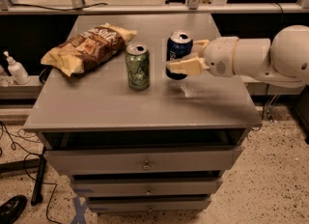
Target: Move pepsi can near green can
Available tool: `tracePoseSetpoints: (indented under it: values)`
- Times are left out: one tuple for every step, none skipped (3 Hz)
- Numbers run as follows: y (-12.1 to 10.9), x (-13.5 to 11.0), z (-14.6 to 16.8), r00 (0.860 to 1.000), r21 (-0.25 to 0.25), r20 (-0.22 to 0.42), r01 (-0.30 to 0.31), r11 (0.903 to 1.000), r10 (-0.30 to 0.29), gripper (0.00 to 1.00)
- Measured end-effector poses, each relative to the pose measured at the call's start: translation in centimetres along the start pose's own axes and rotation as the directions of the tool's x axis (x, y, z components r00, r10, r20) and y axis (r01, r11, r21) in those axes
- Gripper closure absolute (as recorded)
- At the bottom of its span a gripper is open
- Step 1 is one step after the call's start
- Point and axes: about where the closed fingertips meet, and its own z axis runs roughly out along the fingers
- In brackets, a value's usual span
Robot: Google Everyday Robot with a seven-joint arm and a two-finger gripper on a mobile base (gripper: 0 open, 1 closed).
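Observation:
Next, my gripper sets the pepsi can down and lets go of it on the cabinet top point(159, 91), against the side of the green can that faces the arm.
The dark blue pepsi can point(178, 49) is held upright just above the grey cabinet top, in the middle right. My gripper point(185, 58) reaches in from the right on a white arm and is shut on the can, one cream finger in front of it and one behind. The light green can point(138, 66) stands upright on the cabinet top, a short gap to the left of the pepsi can. The two cans do not touch.
A brown chip bag point(88, 47) lies at the back left of the grey drawer cabinet point(120, 109). A white bottle point(14, 68) stands on a low ledge to the left. Cables and a shoe lie on the speckled floor at lower left.

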Motion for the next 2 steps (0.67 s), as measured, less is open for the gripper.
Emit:
tracePoseSetpoints:
  values:
    - [1.5, -0.7, 1.3, 0.999, -0.044, 0.038, 0.001, 0.9991, 0.001, 1.0]
    - [2.8, -0.1, 2.3, 0.999, -0.084, 0.031, -0.014, 0.9964, 0.017, 1.0]
